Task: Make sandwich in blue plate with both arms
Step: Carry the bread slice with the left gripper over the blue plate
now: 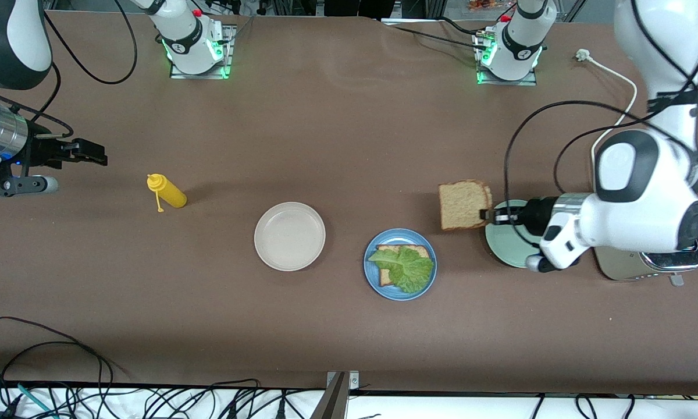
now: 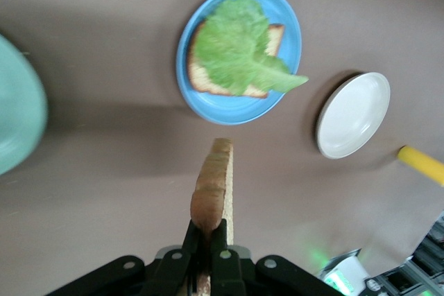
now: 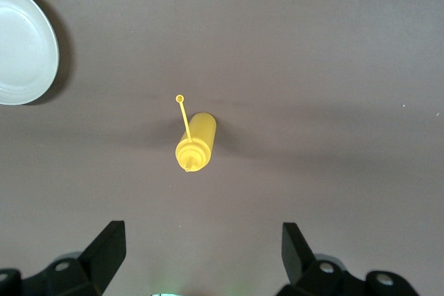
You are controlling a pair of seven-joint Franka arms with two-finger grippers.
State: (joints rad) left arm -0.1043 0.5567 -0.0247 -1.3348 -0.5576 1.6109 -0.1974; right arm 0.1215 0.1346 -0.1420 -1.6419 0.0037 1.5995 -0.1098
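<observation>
The robot's left gripper needs to release the second slice of bread on top of the green lettuce leaf point(image 1: 404, 257) point(image 2: 239, 50).
The blue plate point(image 1: 400, 263) holds one brown bread slice point(image 1: 404, 251) with a green lettuce leaf point(image 1: 407, 267) on it. They also show in the left wrist view: plate point(image 2: 291, 39), lettuce point(image 2: 236, 46). My left gripper point(image 1: 488, 215) is shut on a second bread slice point(image 1: 464, 205), held on edge in the air between the blue plate and the pale green plate point(image 1: 509, 247). In the left wrist view the slice point(image 2: 214, 188) stands between the shut fingers point(image 2: 189, 240). My right gripper point(image 1: 96, 152) is open and empty, waiting at the right arm's end.
A yellow squeeze bottle point(image 1: 167, 191) lies toward the right arm's end, also in the right wrist view point(image 3: 195, 142). A beige plate point(image 1: 289, 235) sits beside the blue plate. A metal toaster point(image 1: 651, 262) stands under the left arm. Cables run along the near edge.
</observation>
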